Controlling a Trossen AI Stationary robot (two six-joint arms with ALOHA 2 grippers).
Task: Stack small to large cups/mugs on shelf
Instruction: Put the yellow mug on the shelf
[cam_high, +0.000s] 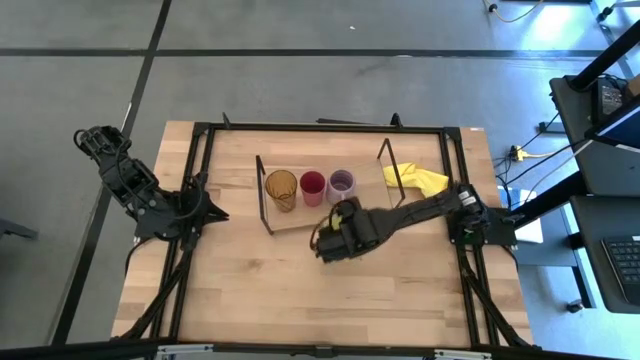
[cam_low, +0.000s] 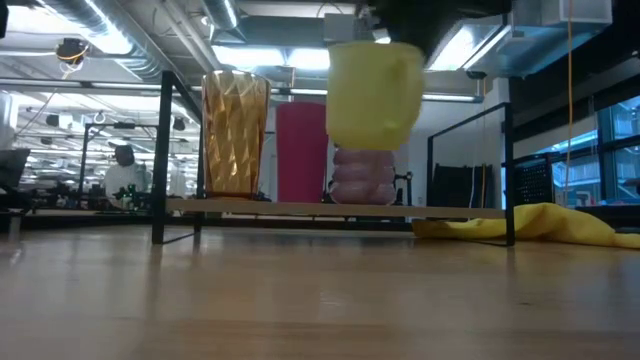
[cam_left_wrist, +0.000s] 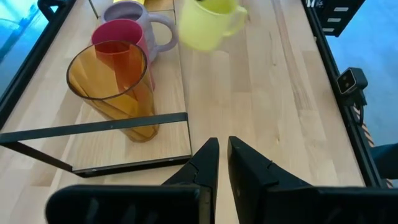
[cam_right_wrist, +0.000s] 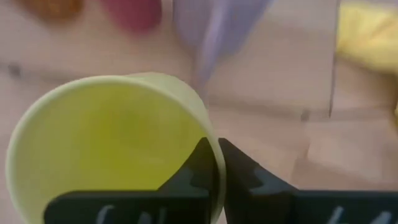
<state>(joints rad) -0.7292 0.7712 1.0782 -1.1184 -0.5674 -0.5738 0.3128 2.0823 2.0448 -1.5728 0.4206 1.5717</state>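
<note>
The yellow-green mug will go down on the shelf (cam_high: 373, 186) (cam_right_wrist: 289, 40) between the purple mug and the yellow cloth, set there by my right gripper.
The amber tumbler (cam_high: 281, 188), the red cup (cam_high: 312, 187) and the pale purple mug (cam_high: 342, 184) stand in a row on the shelf (cam_high: 300, 222), a light board with black wire frames at both ends. In the low view the yellow-green mug (cam_low: 375, 95) hangs in the air just in front of the purple mug (cam_low: 362, 175), above the board. My right gripper (cam_right_wrist: 217, 148) is shut on this mug (cam_right_wrist: 112, 137) near the shelf's near edge. My left gripper (cam_left_wrist: 222, 143) is shut and waits by the table's left rail (cam_high: 205, 210). My right gripper pinches the yellow-green mug's rim (cam_right_wrist: 208, 134), one finger (cam_right_wrist: 200, 163) inside the mug and the other (cam_right_wrist: 236, 168) outside its wall. The fingers come from above, pointing down. The mug is lifted clear of the board and hangs roughly upright below the fingers (cam_low: 375, 95).
A yellow cloth (cam_high: 418, 178) lies on the table just right of the shelf's right wire frame (cam_high: 392, 170). Black rails (cam_high: 190, 200) run along the table's sides. Bare wood (cam_high: 320, 290) stretches between the shelf and the near edge.
</note>
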